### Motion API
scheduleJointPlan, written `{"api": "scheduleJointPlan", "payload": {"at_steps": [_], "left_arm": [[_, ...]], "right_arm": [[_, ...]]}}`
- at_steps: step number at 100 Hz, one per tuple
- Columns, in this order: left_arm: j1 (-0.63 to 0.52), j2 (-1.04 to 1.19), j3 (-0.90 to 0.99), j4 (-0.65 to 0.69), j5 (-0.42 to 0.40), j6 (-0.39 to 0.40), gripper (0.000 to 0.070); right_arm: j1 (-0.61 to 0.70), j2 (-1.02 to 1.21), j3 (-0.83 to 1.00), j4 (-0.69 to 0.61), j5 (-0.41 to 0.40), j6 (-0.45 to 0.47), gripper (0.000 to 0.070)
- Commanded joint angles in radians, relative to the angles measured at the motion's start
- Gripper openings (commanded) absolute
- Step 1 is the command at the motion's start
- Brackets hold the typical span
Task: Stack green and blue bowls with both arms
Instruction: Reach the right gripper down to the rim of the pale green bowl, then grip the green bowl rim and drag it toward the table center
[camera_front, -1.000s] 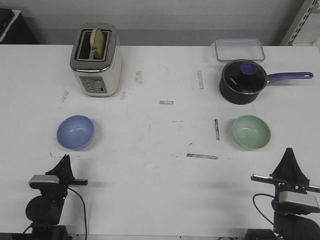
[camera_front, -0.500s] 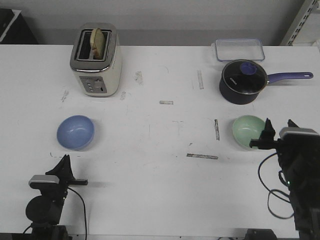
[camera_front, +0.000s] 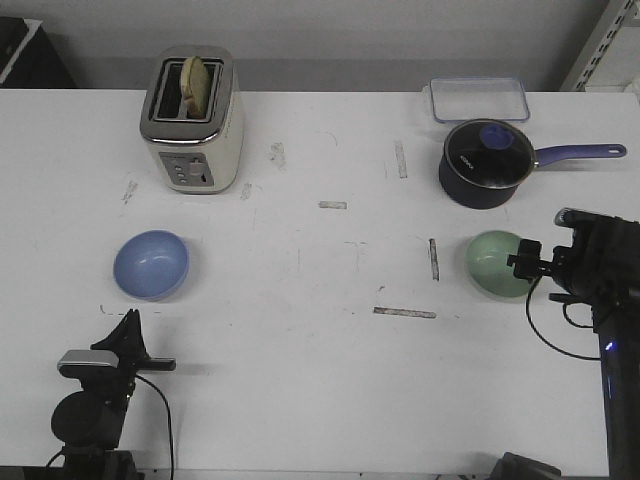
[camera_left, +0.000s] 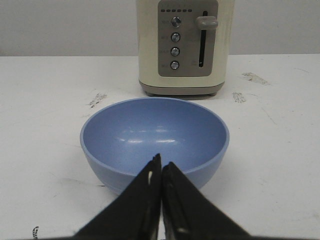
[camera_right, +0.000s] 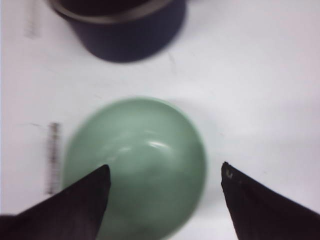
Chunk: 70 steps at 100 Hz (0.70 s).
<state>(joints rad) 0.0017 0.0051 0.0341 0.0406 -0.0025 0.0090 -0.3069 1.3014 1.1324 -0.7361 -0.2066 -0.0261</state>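
Observation:
My right gripper should grip the green bowl's rim (camera_front: 531, 278) (camera_right: 205, 171) on the side farthest from the blue bowl.
The periwinkle blue bowl (camera_front: 151, 264) sits upright and empty at the left of the table. It also shows in the left wrist view (camera_left: 155, 131), just beyond my left gripper (camera_left: 161, 164). My left gripper (camera_front: 128, 325) is shut and empty, near the front edge, short of the blue bowl. The mint green bowl (camera_front: 493, 263) sits upright at the right. My right gripper (camera_front: 527, 264) hovers over the bowl's right rim. In the right wrist view my right gripper (camera_right: 165, 167) is open, with one finger over the green bowl (camera_right: 135, 160) and the other outside it.
A cream toaster (camera_front: 192, 120) with bread stands at the back left, behind the blue bowl, and shows in the left wrist view (camera_left: 186, 47). A dark navy saucepan (camera_front: 485, 163) with a long handle stands just behind the green bowl. A clear container (camera_front: 479, 99) is at the back right.
My right arm has risen from the front edge and moved forward to the green bowl, its gripper now over the bowl's right rim. The left arm and both bowls have not moved.

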Motion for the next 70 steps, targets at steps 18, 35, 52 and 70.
{"api": "scheduleJointPlan", "payload": {"at_steps": [18, 35, 52, 70], "left_arm": [[-0.002, -0.002, -0.021, 0.011, -0.001, -0.002, 0.0001], [-0.002, -0.002, -0.021, 0.011, -0.001, -0.002, 0.0001], [-0.002, -0.002, -0.021, 0.011, -0.001, -0.002, 0.0001], [-0.002, -0.002, -0.021, 0.011, -0.001, -0.001, 0.0001]], "right_arm": [[-0.014, 0.161, 0.018, 0.026, 0.026, -0.087, 0.0482], [-0.013, 0.239, 0.018, 0.071, 0.032, -0.087, 0.0388], [-0.013, 0.265, 0.018, 0.09, 0.032, -0.088, 0.0111], [-0.014, 0.265, 0.018, 0.098, 0.032, -0.106, 0.0001]]}}
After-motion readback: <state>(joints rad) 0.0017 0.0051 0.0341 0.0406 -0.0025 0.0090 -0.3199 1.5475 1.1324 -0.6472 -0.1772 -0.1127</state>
